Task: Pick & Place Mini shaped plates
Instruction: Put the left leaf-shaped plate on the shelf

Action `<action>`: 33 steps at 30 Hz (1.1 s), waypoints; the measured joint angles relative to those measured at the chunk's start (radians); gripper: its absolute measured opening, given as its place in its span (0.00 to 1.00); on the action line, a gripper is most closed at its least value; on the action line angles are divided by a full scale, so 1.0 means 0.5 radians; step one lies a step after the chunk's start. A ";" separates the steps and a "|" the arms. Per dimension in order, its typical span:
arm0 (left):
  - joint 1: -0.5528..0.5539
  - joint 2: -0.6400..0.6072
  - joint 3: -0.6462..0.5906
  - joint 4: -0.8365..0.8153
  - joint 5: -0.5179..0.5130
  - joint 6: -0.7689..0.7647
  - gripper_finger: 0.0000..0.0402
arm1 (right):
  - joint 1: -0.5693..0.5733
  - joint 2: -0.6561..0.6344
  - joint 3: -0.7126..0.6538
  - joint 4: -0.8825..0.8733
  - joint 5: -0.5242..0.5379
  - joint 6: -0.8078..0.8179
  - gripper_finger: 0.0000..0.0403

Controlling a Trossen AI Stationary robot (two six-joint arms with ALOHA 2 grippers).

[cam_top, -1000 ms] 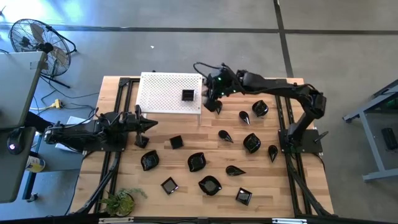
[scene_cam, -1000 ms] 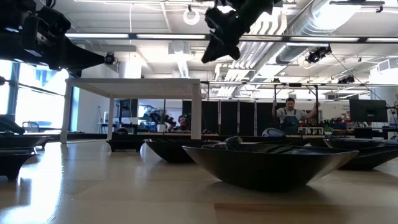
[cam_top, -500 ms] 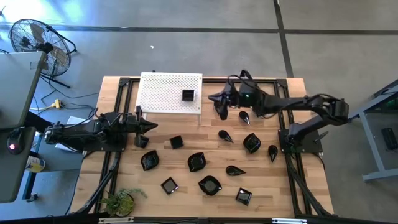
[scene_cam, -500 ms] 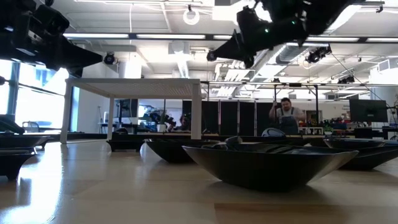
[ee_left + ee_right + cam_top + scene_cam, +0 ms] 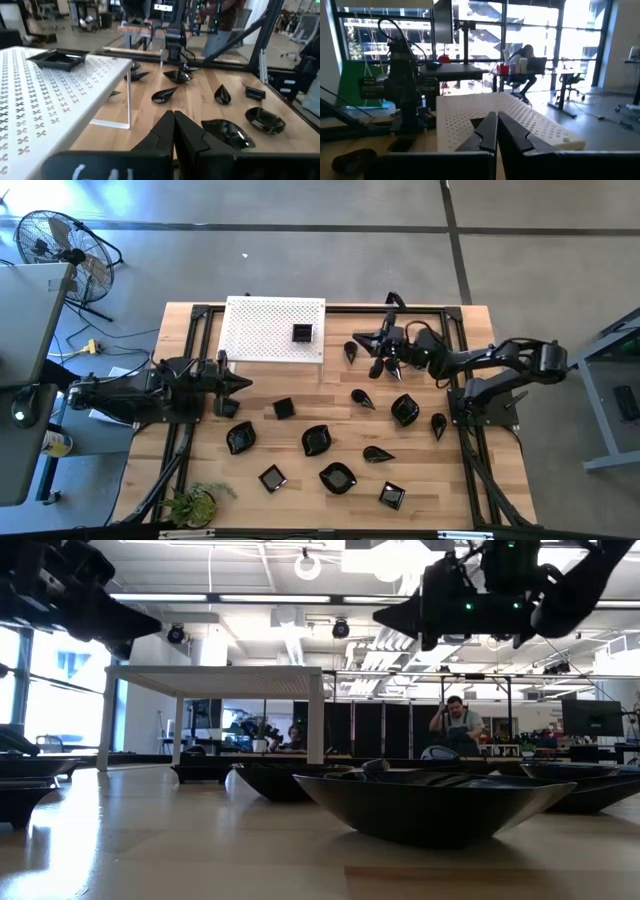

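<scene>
Next, my left gripper grabs the rim of the wavy plate (image 5: 242,430) nearest to the small plant.
Several glossy black mini shaped plates lie on the wooden table (image 5: 330,510): teardrop ones (image 5: 362,398) (image 5: 392,367) (image 5: 350,352), wavy ones (image 5: 316,440) (image 5: 405,409), square ones (image 5: 283,408) (image 5: 272,477). One square plate (image 5: 302,333) sits on the white perforated board (image 5: 265,330). My right gripper (image 5: 358,337) hangs shut and level just right of the board, pointing at it and holding nothing. My left gripper (image 5: 242,383) is shut and empty near the table's left edge, in front of the board.
The raised board stands on thin legs (image 5: 128,100) at the far left of the table. A small plant (image 5: 190,505) sits at the near left corner. Black rails (image 5: 190,350) run along both sides. A person (image 5: 462,725) stands in the room beyond.
My right gripper has drawn back from the board toward the table's right edge. It has tipped from pointing down to pointing level and stays shut. The plates have not moved.
</scene>
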 joint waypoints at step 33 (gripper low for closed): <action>-0.527 1.520 0.788 -1.421 0.085 -1.590 0.30 | 0.000 0.000 -0.065 0.049 -0.220 -0.105 0.01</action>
